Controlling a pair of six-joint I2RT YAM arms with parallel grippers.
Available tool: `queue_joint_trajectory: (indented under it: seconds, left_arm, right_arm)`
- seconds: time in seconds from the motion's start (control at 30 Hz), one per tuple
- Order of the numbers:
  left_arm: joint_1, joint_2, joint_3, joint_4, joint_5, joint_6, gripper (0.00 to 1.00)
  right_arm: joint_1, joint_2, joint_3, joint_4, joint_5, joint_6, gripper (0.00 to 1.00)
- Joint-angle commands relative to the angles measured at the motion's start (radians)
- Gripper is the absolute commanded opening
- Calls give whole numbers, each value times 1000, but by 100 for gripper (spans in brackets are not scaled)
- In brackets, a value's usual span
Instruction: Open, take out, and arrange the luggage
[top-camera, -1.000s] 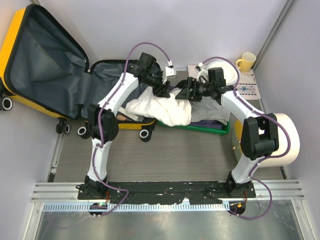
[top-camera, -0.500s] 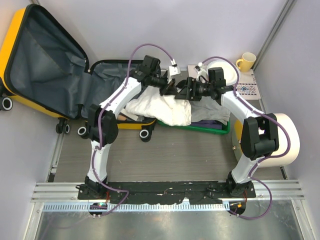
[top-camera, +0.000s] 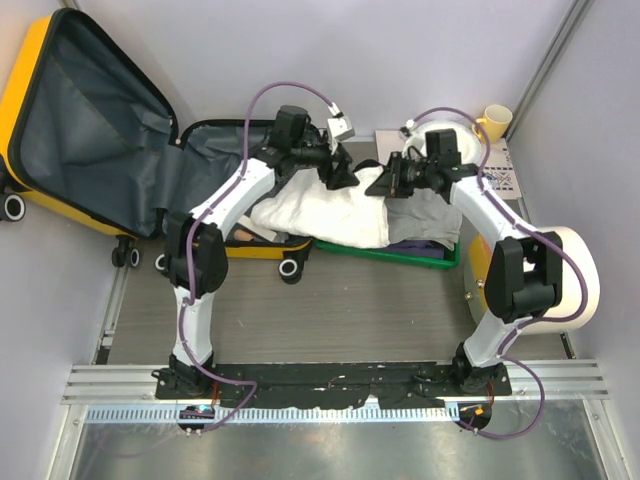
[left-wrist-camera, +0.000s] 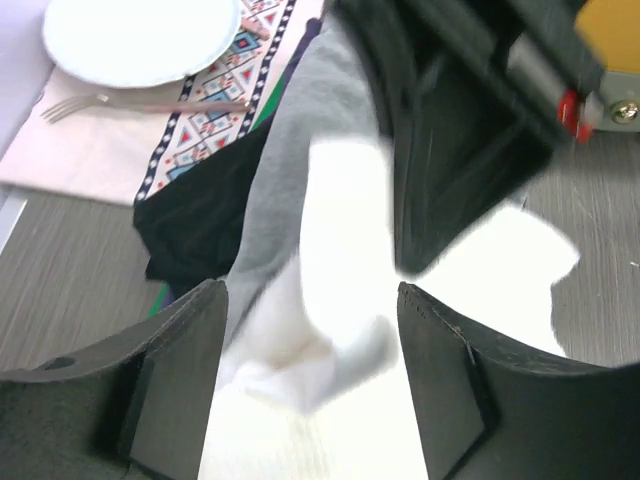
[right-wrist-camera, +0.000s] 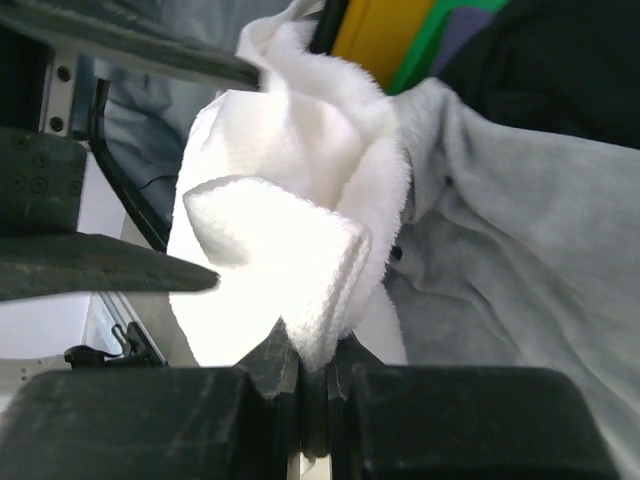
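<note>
My right gripper is going to let go, and then the white towel will rest over the grey garment in the green tray (top-camera: 406, 214) (right-wrist-camera: 465, 285).
The luggage (top-camera: 90, 130), a yellow suitcase with dark grey lining, lies open at the back left, its lid spread against the wall. A white towel (top-camera: 320, 210) trails from its lower half across to the green tray (top-camera: 400, 255). My right gripper (top-camera: 380, 185) is shut on a folded edge of the towel (right-wrist-camera: 280, 230), pinched between the fingertips (right-wrist-camera: 312, 350). My left gripper (top-camera: 345, 175) faces it, a short gap apart. In the left wrist view the left gripper (left-wrist-camera: 312, 300) is open, with the towel (left-wrist-camera: 330, 400) lying loose between its fingers.
A grey garment (top-camera: 430, 215) and dark clothes lie in the green tray. A patterned placemat (left-wrist-camera: 210, 110) with a white plate (left-wrist-camera: 140, 40) and fork (left-wrist-camera: 130, 100) sits behind it. A yellow mug (top-camera: 493, 122) stands at the back right, a large cream cylinder (top-camera: 560, 275) at the right.
The left gripper has opened, let go of the towel and risen slightly. The right gripper has shut on the towel's edge and lifted slightly right.
</note>
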Motion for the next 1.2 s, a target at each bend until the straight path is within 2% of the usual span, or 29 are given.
queue_joint_trajectory:
  seconds: [0.0, 0.1, 0.2, 0.33, 0.47, 0.77, 1.0, 1.17]
  left_arm:
    - [52, -152, -63, 85, -73, -74, 73]
    - [69, -191, -114, 50, -97, -52, 74]
    - [75, -218, -170, 22, -103, -37, 76]
    - [76, -240, -232, -1, -137, -20, 83]
    - [87, -244, -253, -43, -157, -24, 83]
    - [108, -274, -321, -61, -171, -40, 83]
    - [118, -298, -358, -59, -183, -47, 83]
    - [107, -295, -339, -81, -97, -44, 81]
  right_arm:
    - [-98, -93, 153, -318, 75, -83, 1]
    - [-130, -50, 271, -598, 142, -221, 1]
    - [-167, -22, 341, -744, 216, -319, 1]
    - [-230, -30, 336, -809, 331, -422, 1]
    - [-290, -30, 308, -806, 424, -457, 1]
    - [-321, 25, 344, -639, 532, -436, 1]
    - [-365, 33, 450, -581, 477, -402, 1]
    - [-374, 38, 411, -539, 498, -411, 1]
